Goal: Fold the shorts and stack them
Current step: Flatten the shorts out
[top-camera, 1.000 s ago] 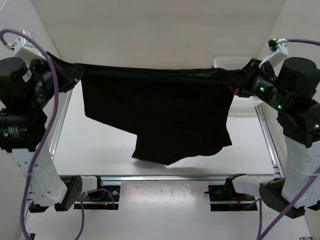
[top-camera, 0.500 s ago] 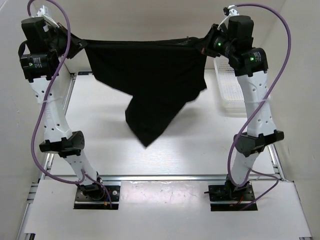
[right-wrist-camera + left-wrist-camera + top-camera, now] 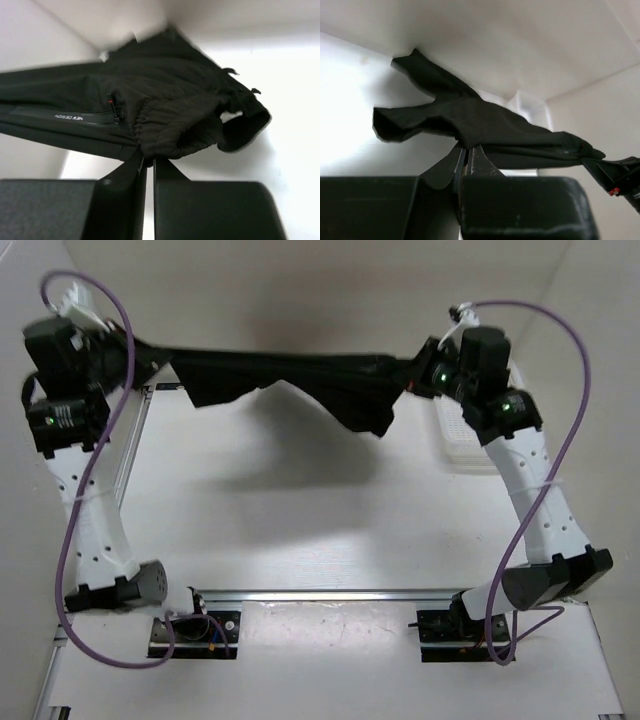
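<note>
Next, my left gripper releases its end of the black shorts on the white table (image 3: pixel 216 542) just past the near aluminium rail.
The black shorts (image 3: pixel 290 375) hang stretched in the air between both grippers, high over the far part of the table, with their legs flung up toward the back. My left gripper (image 3: pixel 152 352) is shut on the left end of the shorts (image 3: pixel 485 122); its fingertips meet at the cloth (image 3: pixel 466 149). My right gripper (image 3: pixel 410 372) is shut on the gathered waistband at the right end (image 3: pixel 180 120), fingertips (image 3: pixel 148 161) pinching the fabric. A zip pocket with small white lettering shows in the right wrist view.
A white plastic mesh basket (image 3: pixel 455 445) sits at the table's far right, partly behind my right arm. The white table (image 3: pixel 300 510) has aluminium rails along its left, right and near edges. White walls close in at the back and sides.
Both arms have lowered and reached to the far side. The shorts, earlier hanging down as a wide sheet, have swung up and now stretch nearly level between the grippers.
</note>
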